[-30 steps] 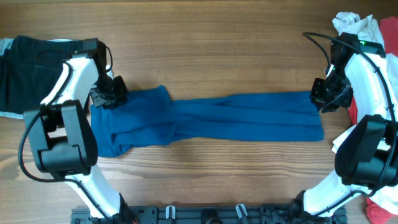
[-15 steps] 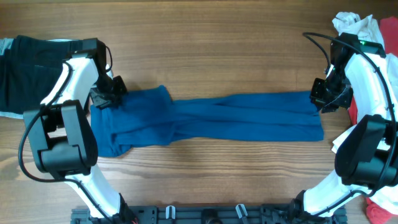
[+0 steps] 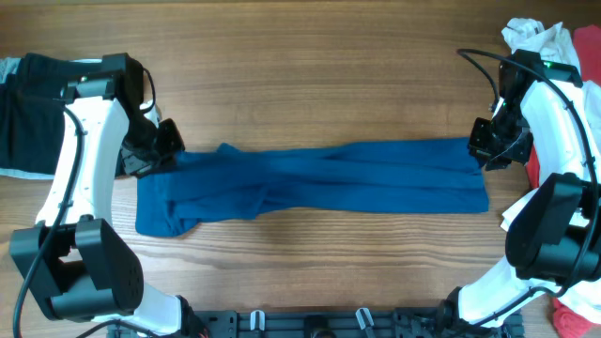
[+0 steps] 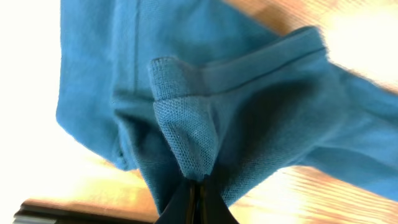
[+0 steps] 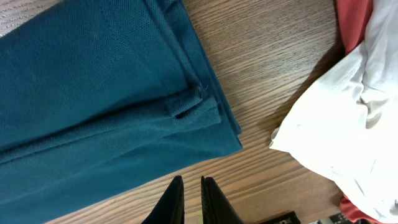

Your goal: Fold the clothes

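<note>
Next, my left gripper opens, puts down the gathered fold it pinches up over the shirt's bunched end, and takes the shirt near its end edge (image 4: 121, 152).
The deep-blue shirt (image 3: 357, 178) lies stretched in a long band across the wooden table, bunched and wider at its left end. My left gripper (image 3: 155, 155) is shut on the shirt's upper left edge. The left wrist view shows a pinched fold of blue knit fabric (image 4: 186, 143) rising from the closed fingertips (image 4: 199, 198). My right gripper (image 3: 488, 150) sits at the shirt's right end. In the right wrist view its fingers (image 5: 190, 199) are slightly open and empty over bare wood, just off the folded corner of the shirt (image 5: 93, 93).
A black garment (image 3: 38, 103) lies at the table's far left. White clothes (image 3: 535, 38) and red clothes (image 3: 587, 47) are piled at the right edge. The white garment (image 5: 348, 124) and red garment (image 5: 357, 25) lie close to my right gripper.
My left gripper has moved left and risen with the shirt's edge in it, drawing the left end out flatter. The right arm has not moved.
</note>
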